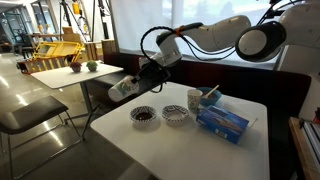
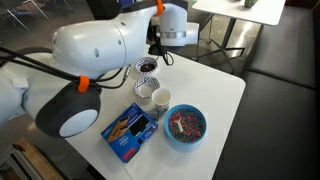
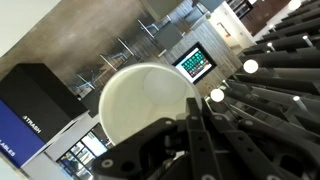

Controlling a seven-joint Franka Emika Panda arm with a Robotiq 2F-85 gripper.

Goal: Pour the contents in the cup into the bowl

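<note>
Next, I release the pale paper cup near the white table's far edge, behind the patterned-rim bowls (image 1: pixel 163 95).
My gripper (image 1: pixel 138 80) is shut on the pale paper cup (image 1: pixel 122 89) and holds it tipped almost on its side, above the table's edge. The cup is up and to the side of the nearer patterned-rim bowl (image 1: pixel 143 114); the twin bowl (image 1: pixel 175 115) stands beside that one. In the wrist view the cup's round pale body (image 3: pixel 140 105) fills the middle, its wall pinched between the dark fingers (image 3: pixel 178 128). In an exterior view both bowls (image 2: pixel 148 68) (image 2: pixel 143 88) show below the gripper (image 2: pixel 160 48); the cup is hidden there. The cup looks empty.
A white cup with dark markings (image 1: pixel 194 98) (image 2: pixel 160 98), a blue bowl with mixed contents (image 2: pixel 185 125) and a blue rectangular box (image 1: pixel 222 121) (image 2: pixel 128 133) stand on the white table (image 1: pixel 190 150). Another table and a chair (image 1: pixel 30 112) stand beyond.
</note>
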